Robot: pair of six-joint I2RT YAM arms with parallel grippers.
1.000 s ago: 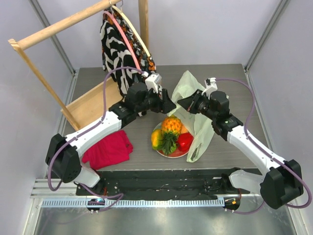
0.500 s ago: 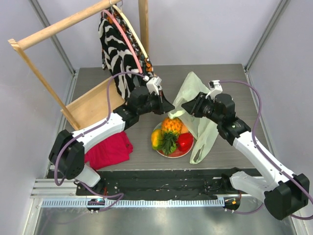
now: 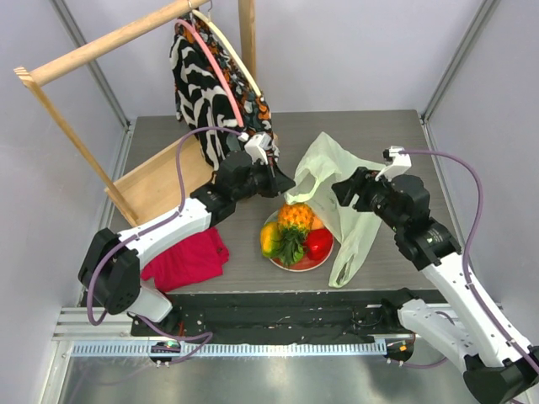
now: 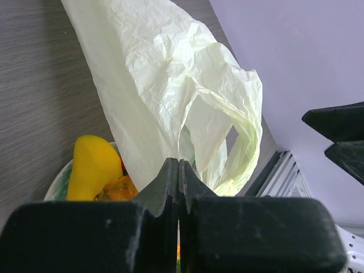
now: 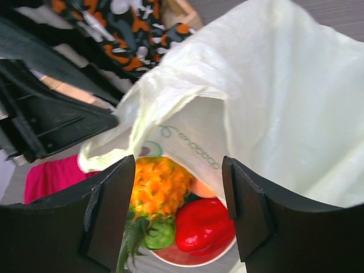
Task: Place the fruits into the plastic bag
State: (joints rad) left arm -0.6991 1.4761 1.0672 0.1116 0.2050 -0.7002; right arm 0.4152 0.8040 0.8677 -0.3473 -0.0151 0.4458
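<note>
My left gripper is on the plastic bag's handle and the bag is folded. My right gripper will hold it while my left gripper takes the bag's side (image 3: 312, 160).
The plastic bag (image 3: 335, 172) is pale yellow-green and hangs lifted over the table. My left gripper (image 3: 285, 183) is shut on the bag's left edge; in the left wrist view the bag (image 4: 170, 85) rises from the closed gripper (image 4: 178, 165). My right gripper (image 3: 343, 190) stands open just right of the bag's mouth, holding nothing. In the right wrist view its jaws (image 5: 177, 173) frame the pineapple (image 5: 159, 182), red pepper (image 5: 205, 224) and green fruit (image 5: 159, 236). The fruits sit on a red plate (image 3: 295, 265): pineapple (image 3: 296, 216), mango (image 3: 269, 240), pepper (image 3: 318, 243).
A folded red cloth (image 3: 187, 257) lies at the front left. A black-and-white garment (image 3: 206, 84) hangs from a wooden rack (image 3: 101, 46) behind the left arm, with a wooden board (image 3: 160, 181) at its foot.
My left gripper has shut on the bag's edge. My right gripper has opened, let go of the bag and drawn back to the right.
</note>
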